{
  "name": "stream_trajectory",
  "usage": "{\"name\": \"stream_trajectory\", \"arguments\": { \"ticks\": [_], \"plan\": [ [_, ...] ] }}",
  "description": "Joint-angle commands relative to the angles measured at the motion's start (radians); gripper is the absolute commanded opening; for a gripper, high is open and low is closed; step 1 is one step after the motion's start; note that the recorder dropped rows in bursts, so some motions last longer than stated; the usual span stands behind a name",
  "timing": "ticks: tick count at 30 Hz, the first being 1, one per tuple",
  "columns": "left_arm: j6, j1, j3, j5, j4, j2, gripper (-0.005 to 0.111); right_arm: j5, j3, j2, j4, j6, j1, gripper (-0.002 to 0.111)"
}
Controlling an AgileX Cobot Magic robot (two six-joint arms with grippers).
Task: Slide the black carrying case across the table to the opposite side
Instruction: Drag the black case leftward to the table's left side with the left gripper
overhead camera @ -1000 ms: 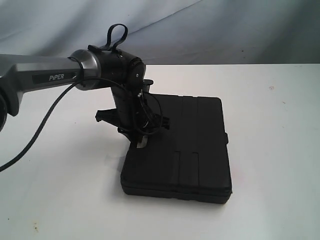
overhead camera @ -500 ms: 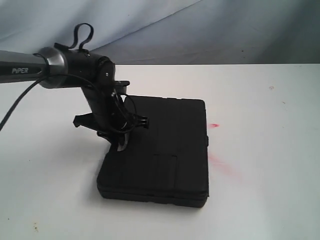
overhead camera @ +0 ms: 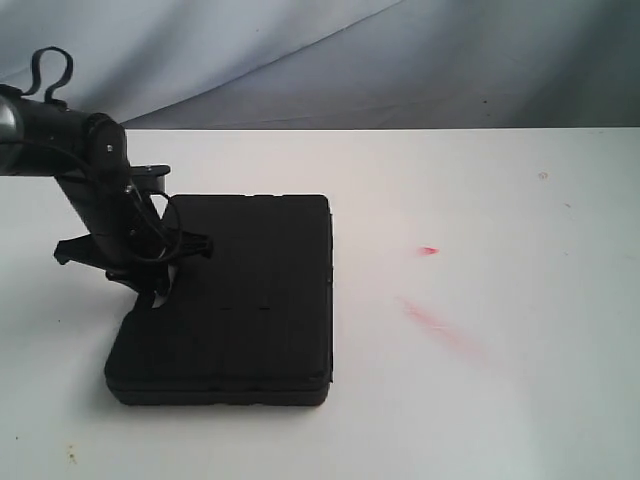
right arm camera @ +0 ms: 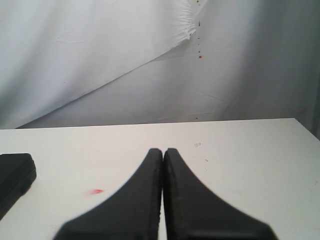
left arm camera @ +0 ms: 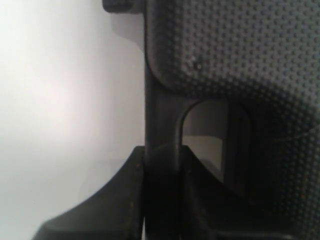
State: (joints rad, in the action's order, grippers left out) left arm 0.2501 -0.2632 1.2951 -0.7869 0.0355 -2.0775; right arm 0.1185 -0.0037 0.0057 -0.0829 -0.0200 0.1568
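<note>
Next, the left gripper releases the black carrying case on the white table, slightly farther away from the red smear (overhead camera: 172,299). The case now lies flat there.
The black carrying case (overhead camera: 245,300) lies flat on the white table (overhead camera: 500,190), at the left of the exterior view. My left gripper (overhead camera: 155,288) points down at the case's left edge. In the left wrist view its two fingers (left arm camera: 120,200) are closed on either side of the case's handle bar (left arm camera: 161,125), beside the dimpled lid (left arm camera: 240,60). My right gripper (right arm camera: 163,152) hangs shut and holding nothing over the bare table (right arm camera: 250,150). One corner of the case (right arm camera: 15,172) shows far off to one side of it. The right gripper is outside the exterior view.
A small red mark (overhead camera: 428,250) and a faint red smear (overhead camera: 440,328) lie on the tabletop to the right of the case. The same red mark (right arm camera: 96,191) shows in the right wrist view. A grey cloth backdrop (overhead camera: 400,60) hangs behind the table's far edge.
The left arm has pulled back to the left, and the case has slid left with it by a little more than half a case width. The red marks on the table are now uncovered.
</note>
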Motion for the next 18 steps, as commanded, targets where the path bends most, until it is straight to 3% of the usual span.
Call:
{"name": "stream_trajectory", "arguments": {
  "ticks": [1, 9, 18],
  "plan": [
    [-0.047, 0.062, -0.038, 0.009, -0.029, 0.037, 0.000, -0.002, 0.004, -0.006, -0.009, -0.003, -0.006, 0.000],
    [-0.102, 0.134, -0.051, -0.005, -0.036, 0.050, 0.000, -0.002, 0.004, -0.006, -0.009, -0.003, -0.006, 0.000],
    [-0.120, 0.136, -0.051, 0.004, -0.044, 0.050, 0.000, -0.002, 0.004, -0.006, -0.009, -0.003, -0.006, 0.000]
  ]
}}
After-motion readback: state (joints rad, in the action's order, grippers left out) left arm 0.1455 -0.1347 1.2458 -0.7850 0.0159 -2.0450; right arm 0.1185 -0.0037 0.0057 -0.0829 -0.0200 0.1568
